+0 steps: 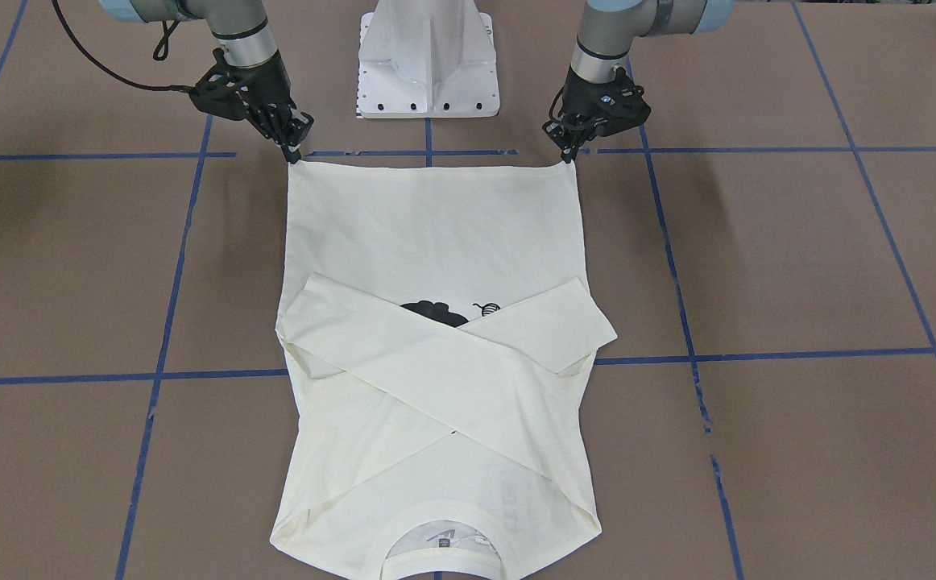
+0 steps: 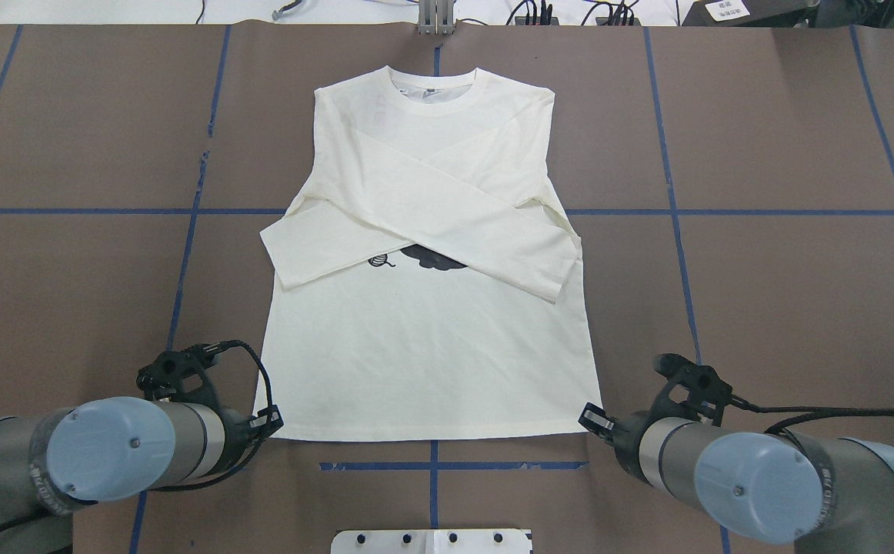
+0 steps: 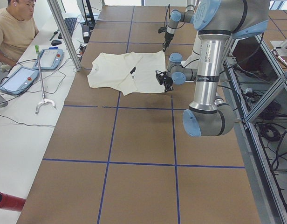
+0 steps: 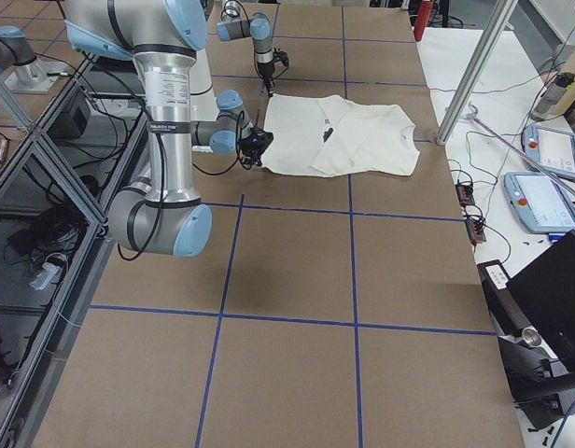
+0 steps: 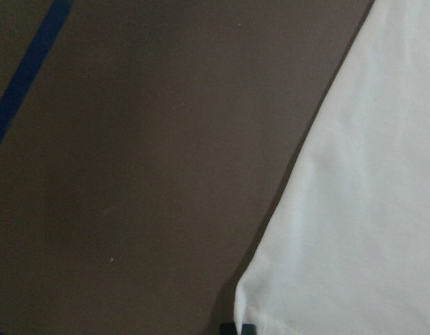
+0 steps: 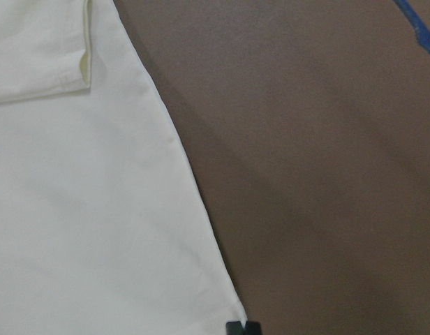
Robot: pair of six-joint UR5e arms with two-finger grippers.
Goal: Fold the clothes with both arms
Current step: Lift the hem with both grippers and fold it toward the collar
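Note:
My left gripper has hold of the hem corner, which is low at the table now. It will let go of it just beyond the blue tape line beside the shirt's folded sleeve (image 1: 606,391).
The cream-white T-shirt (image 1: 436,234) (image 2: 431,346) lies flat on the brown table, collar (image 2: 431,81) at the far side. Its long sleeves are crossed over the chest and hide most of the black cat print (image 2: 431,260). My left gripper (image 1: 569,157) (image 2: 274,422) is shut on one near hem corner. My right gripper (image 1: 295,155) (image 2: 589,415) is shut on the other. Both sit low at the table. Each wrist view shows a black fingertip pressed to the shirt corner (image 5: 253,307) (image 6: 225,307).
The white pedestal base (image 1: 428,64) stands between the arms, just behind the hem. Blue tape lines (image 1: 758,150) grid the table. In the left side view a person (image 3: 13,28) sits at a desk with teach pendants (image 3: 20,79), beside a metal post (image 3: 64,32).

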